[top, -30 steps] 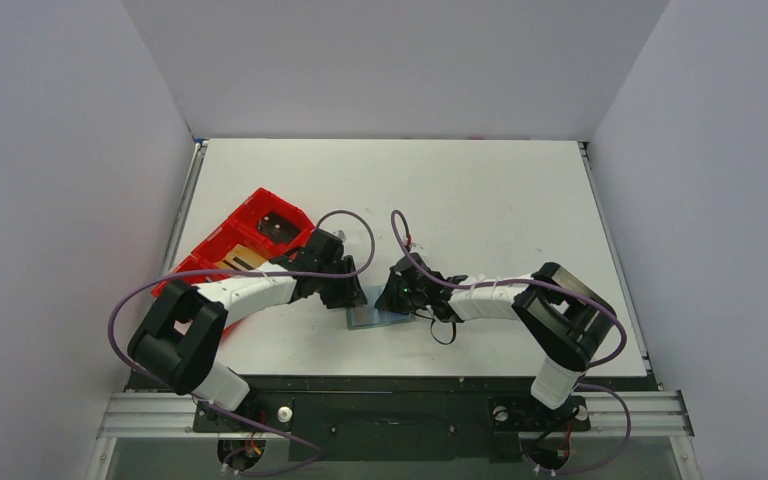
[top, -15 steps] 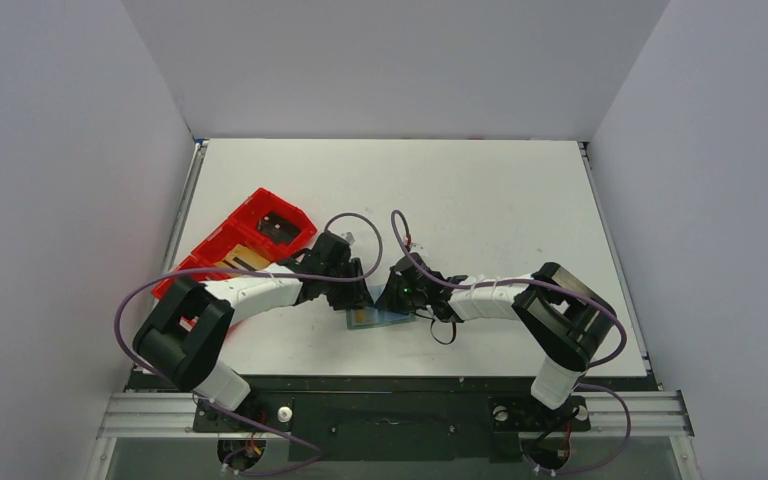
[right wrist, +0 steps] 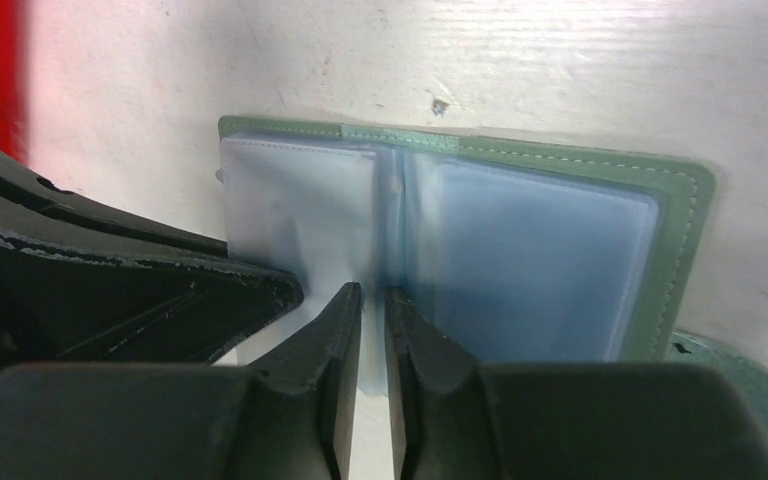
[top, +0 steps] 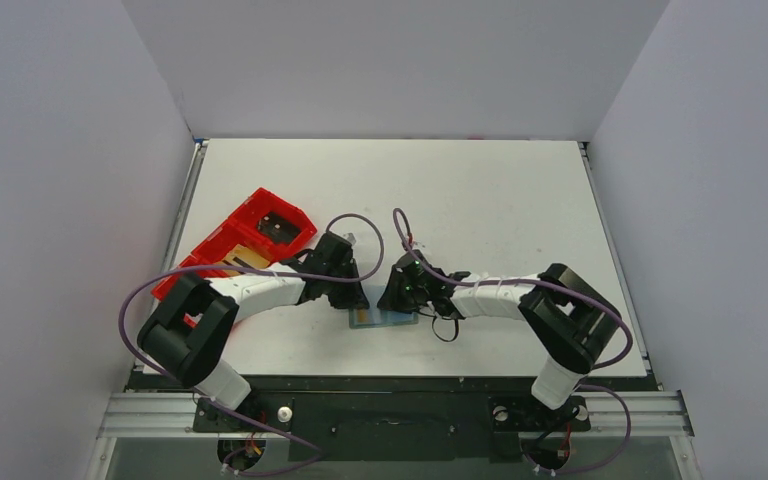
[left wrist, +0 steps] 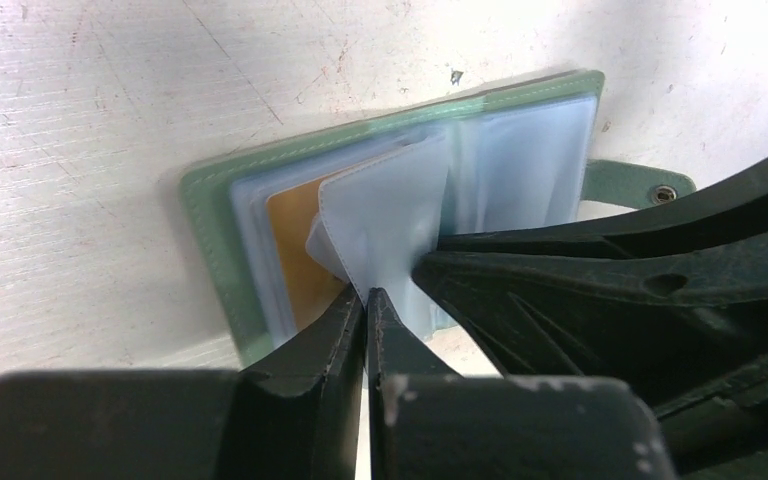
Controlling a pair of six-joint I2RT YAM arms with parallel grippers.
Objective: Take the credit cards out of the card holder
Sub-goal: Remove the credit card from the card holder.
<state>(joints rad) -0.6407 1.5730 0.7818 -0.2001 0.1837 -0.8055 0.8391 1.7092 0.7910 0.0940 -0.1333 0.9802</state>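
Note:
My left gripper is holding the empty clear sleeve over the orange credit card, so next I flip that sleeve over, then pinch the card's own sleeve [left wrist: 282, 255].
The grey-green card holder [left wrist: 210, 205] lies open on the table [top: 380, 320], clear sleeves fanned out. An orange credit card [left wrist: 290, 245] shows inside the left sleeves. My left gripper [left wrist: 365, 298] is shut on the edge of one lifted clear sleeve [left wrist: 385, 215]. My right gripper [right wrist: 372, 292] faces it from the other side, its jaws a narrow slit apart at the sleeves' middle fold, pinching nothing I can see. The right-hand sleeve [right wrist: 530, 260] looks bluish; I cannot tell whether a card is inside. The snap tab [left wrist: 640, 185] sticks out at the side.
A long red tray [top: 222, 240] lies partly under and behind the left arm, holding a dark thing [top: 278, 226] and a tan flat thing [top: 244, 258]. Both grippers [top: 358, 296] [top: 394, 296] almost touch over the holder. Purple cables loop above both wrists.
My left gripper has moved right onto the holder and shut on a sleeve. The orange card came into view. My right gripper's jaws have parted a little.

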